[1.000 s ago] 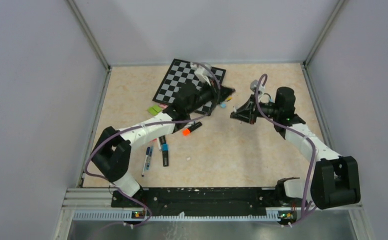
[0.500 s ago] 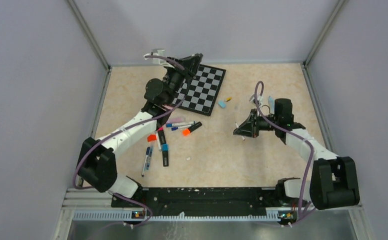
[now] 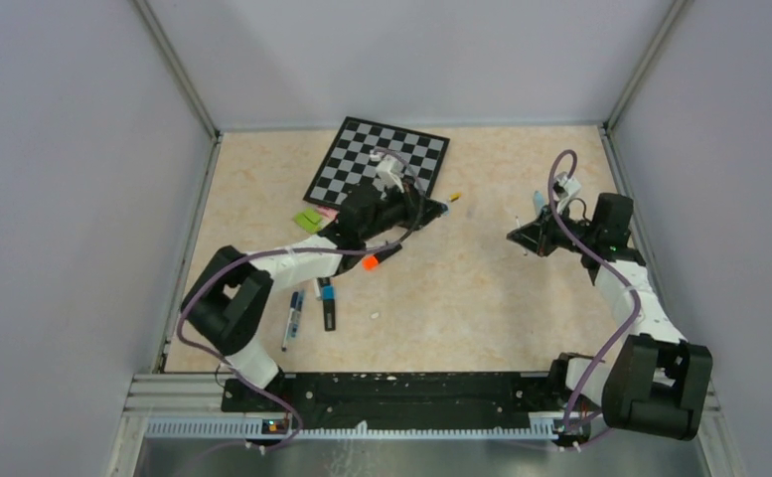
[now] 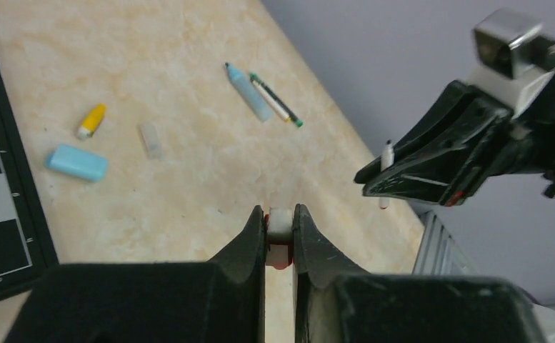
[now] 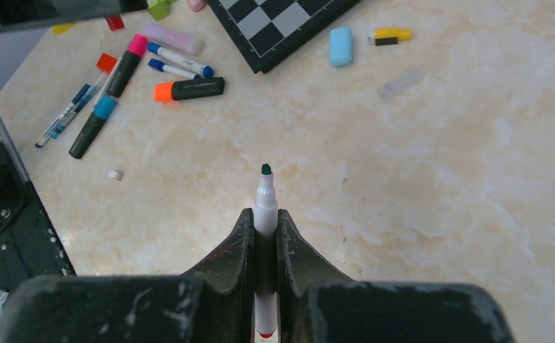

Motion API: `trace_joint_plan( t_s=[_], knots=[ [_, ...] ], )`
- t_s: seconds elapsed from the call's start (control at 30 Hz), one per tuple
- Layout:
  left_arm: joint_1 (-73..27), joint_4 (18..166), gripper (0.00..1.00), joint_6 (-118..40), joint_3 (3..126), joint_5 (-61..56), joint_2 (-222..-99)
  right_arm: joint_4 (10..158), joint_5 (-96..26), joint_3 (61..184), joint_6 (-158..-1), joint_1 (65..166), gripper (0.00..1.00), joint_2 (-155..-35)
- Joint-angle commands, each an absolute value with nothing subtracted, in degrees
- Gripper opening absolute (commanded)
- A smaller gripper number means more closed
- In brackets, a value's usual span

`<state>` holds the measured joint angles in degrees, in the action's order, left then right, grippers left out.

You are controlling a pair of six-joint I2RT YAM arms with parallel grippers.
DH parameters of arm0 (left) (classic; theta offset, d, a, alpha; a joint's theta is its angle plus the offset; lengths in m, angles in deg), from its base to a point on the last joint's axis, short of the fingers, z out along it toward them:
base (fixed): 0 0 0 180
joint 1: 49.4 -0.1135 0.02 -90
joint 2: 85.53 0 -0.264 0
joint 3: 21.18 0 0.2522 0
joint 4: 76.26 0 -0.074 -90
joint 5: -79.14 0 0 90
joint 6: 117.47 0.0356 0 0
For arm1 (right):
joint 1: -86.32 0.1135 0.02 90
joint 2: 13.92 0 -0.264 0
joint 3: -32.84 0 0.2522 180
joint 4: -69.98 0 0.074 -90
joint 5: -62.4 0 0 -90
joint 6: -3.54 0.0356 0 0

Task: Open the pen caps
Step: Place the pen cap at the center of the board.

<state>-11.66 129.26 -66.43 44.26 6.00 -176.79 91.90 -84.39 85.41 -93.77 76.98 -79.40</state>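
Next, my right gripper releases the white pen beside the thin green pen (image 3: 568,222), on its side away from the light-blue pen.
My left gripper (image 4: 280,216) is shut on a small white pen cap (image 4: 280,227) with red at its edges, held above the table right of the checkered board (image 3: 377,159). My right gripper (image 5: 265,214) is shut on a white pen (image 5: 265,196) whose dark green tip is bare and points away from the wrist. The two grippers (image 3: 439,206) (image 3: 522,238) face each other with a gap between them. Loose on the table lie a yellow cap (image 4: 91,120), a clear cap (image 4: 150,139) and a light-blue piece (image 4: 76,162).
Capped pens lie left of centre: an orange-capped highlighter (image 5: 188,89), pink-capped (image 5: 128,64) and cyan-capped (image 5: 92,125) markers, and blue-capped pens (image 5: 181,61). A light-blue pen (image 4: 249,91) and a thin green pen (image 4: 276,100) lie near the right wall.
A second ago the two grippers were nearly touching. The left arm swung to the back left and returned beside the board; the right arm drew off to the right with the pen.
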Motion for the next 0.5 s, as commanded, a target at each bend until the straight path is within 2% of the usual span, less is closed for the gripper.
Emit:
trace_joint_plan(
  t_s=[0.0,0.13,0.47],
  knots=[
    [-7.8,118.5,0.01,-60.0,55.1,6.0,-186.6,92.0,-82.7,87.9,-94.8,74.0,0.0,-79.8],
    [-5.8,111.1,0.03,-56.6,65.7,2.8,-196.0,91.8,-82.3,88.0,-94.2,71.4,0.0,-79.7],
    [-4.3,105.6,0.09,-57.4,85.4,1.3,-214.6,91.7,-80.9,88.4,-93.2,69.3,0.0,-80.2]
  ],
)
